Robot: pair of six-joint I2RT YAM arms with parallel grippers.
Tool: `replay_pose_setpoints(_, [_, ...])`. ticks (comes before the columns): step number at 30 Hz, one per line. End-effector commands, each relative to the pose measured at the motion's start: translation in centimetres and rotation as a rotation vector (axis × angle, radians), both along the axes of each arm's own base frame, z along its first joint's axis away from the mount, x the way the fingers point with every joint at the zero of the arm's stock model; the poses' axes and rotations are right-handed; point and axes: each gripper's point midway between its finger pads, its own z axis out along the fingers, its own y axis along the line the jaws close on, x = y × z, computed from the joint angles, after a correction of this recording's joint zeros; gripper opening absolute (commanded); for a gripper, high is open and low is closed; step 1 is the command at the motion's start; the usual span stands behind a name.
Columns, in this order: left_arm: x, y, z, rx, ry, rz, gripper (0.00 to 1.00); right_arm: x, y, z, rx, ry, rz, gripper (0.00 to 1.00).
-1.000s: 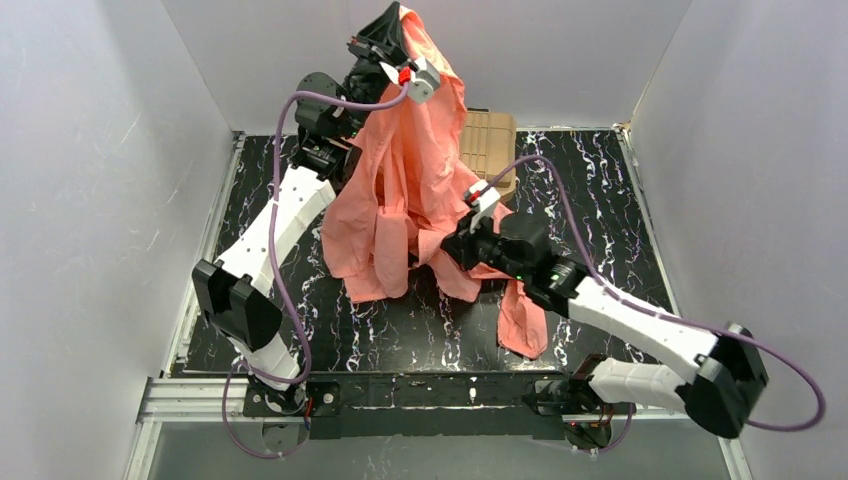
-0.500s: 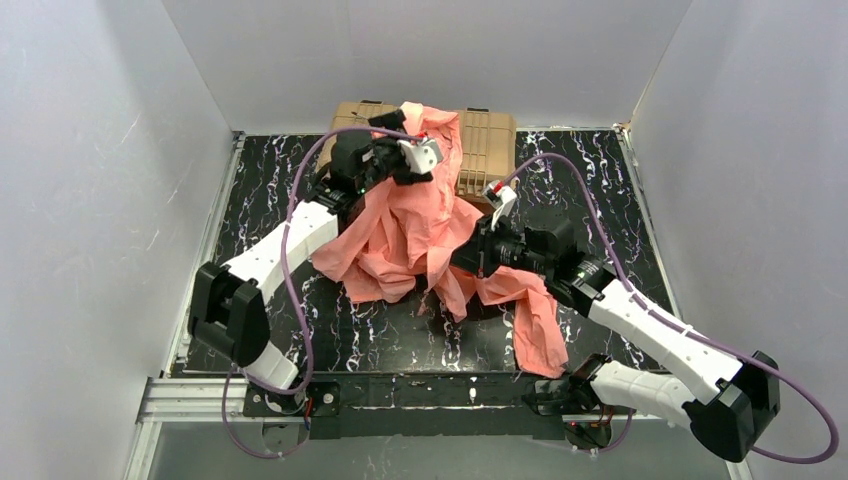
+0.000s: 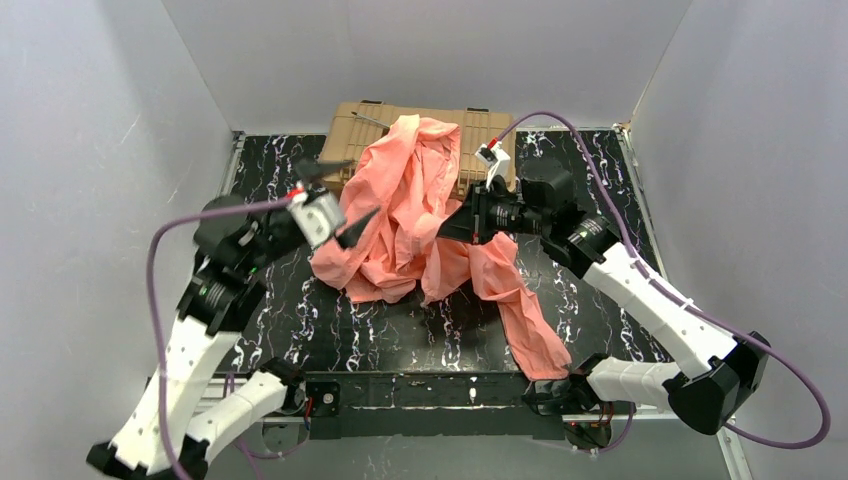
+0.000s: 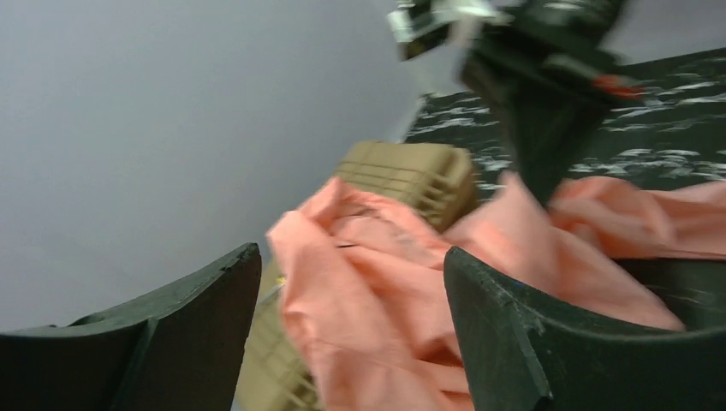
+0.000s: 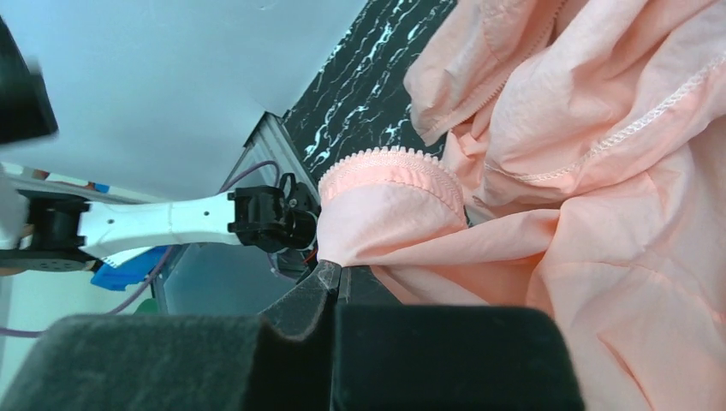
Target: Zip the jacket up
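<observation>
The robot's right gripper pinches fabric below the jacket's ruffled edge, so next the left gripper takes the near end of that edge (image 5: 327, 182) before the right gripper opens and regrips.
The salmon-pink jacket (image 3: 400, 215) lies crumpled mid-table, its top draped over the tan toolbox (image 3: 492, 128). One sleeve (image 3: 528, 318) trails toward the front right. My left gripper (image 3: 345, 194) hangs open just left of the heap and touches nothing. In the left wrist view, the jacket (image 4: 377, 282) shows beyond the spread fingers (image 4: 548, 342), blurred. My right gripper (image 3: 447, 228) is shut on a fold of the jacket at the heap's right side. Its tips (image 5: 338, 272) pinch fabric just below a ruffled pink edge (image 5: 394, 164). I cannot make out the zipper's slider.
The black marbled table (image 3: 600, 180) is walled in by grey panels on three sides. The toolbox stands against the back wall. My left arm (image 3: 190, 340) leans over the table's left edge. The right arm (image 3: 640, 295) reaches in from the front right.
My left gripper has let go of the jacket, opened, and swung down and left. The jacket dropped from held high into a heap. The right gripper rose, still gripping the fabric.
</observation>
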Motion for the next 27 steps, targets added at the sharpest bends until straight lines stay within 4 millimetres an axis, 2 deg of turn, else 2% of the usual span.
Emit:
replay_pose_setpoints(1, [-7.0, -1.7, -8.8, 0.022, 0.442, -0.254, 0.73, -0.9, 0.2, 4.0, 0.071, -0.032, 0.055, 0.01])
replay_pose_setpoints(3, [-8.3, -2.0, -10.5, 0.009, 0.541, -0.295, 0.71, -1.3, 0.6, 4.7, 0.095, -0.03, 0.086, 0.01])
replay_pose_setpoints(6, [-9.1, -2.7, -12.1, -0.024, 0.649, -0.343, 0.81, -1.5, 0.9, 5.3, 0.117, -0.026, 0.117, 0.01])
replay_pose_setpoints(9, [-8.7, -3.6, -12.5, -0.042, 0.698, -0.383, 0.84, -1.8, 1.2, 5.6, 0.137, -0.023, 0.145, 0.01])
replay_pose_setpoints(12, [-8.2, -4.4, -12.8, -0.05, 0.741, -0.409, 0.82, -1.9, 1.3, 6.0, 0.161, -0.019, 0.154, 0.01])
replay_pose_setpoints(20, [-8.0, -5.5, -13.2, -0.069, 0.796, -0.469, 0.61, -1.8, 1.8, 7.0, 0.231, -0.003, 0.158, 0.01])
replay_pose_setpoints(22, [-7.2, -5.7, -13.3, -0.085, 0.789, -0.447, 0.51, -1.7, 2.0, 7.1, 0.242, 0.001, 0.162, 0.01])
replay_pose_setpoints(24, [-6.6, -5.9, -13.2, -0.091, 0.788, -0.431, 0.32, -1.7, 2.1, 7.2, 0.249, 0.001, 0.163, 0.01])
replay_pose_setpoints(27, [-5.8, -6.1, -13.3, -0.098, 0.796, -0.408, 0.23, -1.7, 2.0, 7.6, 0.26, -0.007, 0.161, 0.01])
